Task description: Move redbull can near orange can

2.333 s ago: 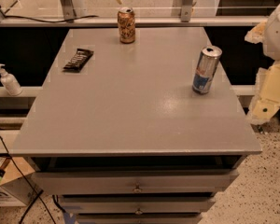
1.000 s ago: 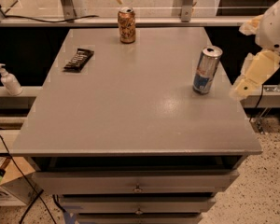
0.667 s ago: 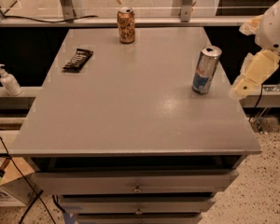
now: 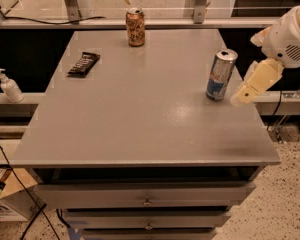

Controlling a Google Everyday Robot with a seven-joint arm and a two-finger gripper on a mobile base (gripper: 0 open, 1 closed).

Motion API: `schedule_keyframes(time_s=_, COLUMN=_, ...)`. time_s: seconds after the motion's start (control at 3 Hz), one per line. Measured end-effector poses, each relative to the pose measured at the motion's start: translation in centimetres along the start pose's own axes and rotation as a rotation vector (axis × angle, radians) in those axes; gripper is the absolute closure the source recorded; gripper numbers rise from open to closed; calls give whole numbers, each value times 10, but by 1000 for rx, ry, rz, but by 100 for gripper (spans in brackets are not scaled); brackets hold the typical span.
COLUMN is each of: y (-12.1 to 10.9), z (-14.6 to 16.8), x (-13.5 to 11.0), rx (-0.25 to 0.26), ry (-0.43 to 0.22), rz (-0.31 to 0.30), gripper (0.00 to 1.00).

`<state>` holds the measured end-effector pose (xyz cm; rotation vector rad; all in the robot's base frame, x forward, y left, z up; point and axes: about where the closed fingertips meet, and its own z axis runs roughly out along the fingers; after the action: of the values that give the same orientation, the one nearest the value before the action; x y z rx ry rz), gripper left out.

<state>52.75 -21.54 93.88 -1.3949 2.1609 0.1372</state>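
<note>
Next, my gripper grips the redbull can on the upper part [image 4: 224, 67], just under the can's silver top.
The redbull can [image 4: 221, 75], slim with a silver top and a blue lower part, stands upright near the right edge of the grey table [image 4: 140, 119]. The orange can [image 4: 135, 27], shorter and orange-brown, stands upright at the table's far edge, near the middle. My gripper [image 4: 251, 86], cream-coloured on a white arm [image 4: 290, 36], hangs at the table's right edge, just right of the redbull can and apart from it. It holds nothing that I can see.
A dark snack bar [image 4: 83, 64] lies at the far left of the table. A white pump bottle [image 4: 9, 86] stands on a ledge left of the table. Drawers [image 4: 147, 199] sit under the tabletop. A rail runs behind the far edge.
My gripper has come down from the right side and moved left, closer to the redbull can. Both cans and the snack bar have not moved.
</note>
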Motion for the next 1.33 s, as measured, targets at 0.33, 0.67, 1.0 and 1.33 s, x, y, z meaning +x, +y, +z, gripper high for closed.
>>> schedule_keyframes(time_s=0.33, y=-25, z=11, x=-2, rx=43, ry=-123, rz=78, gripper=0)
schedule_keyframes(time_s=0.67, y=-39, z=37, x=-5, rx=27, ry=-219, rz=147, gripper=0)
schedule_keyframes(time_s=1.0, y=-44, z=68, x=-5, rx=-22, ry=-274, rz=210, gripper=0)
schedule_keyframes(time_s=1.33, y=-45, z=87, x=-7, rx=-47, ry=-320, rz=259, gripper=18)
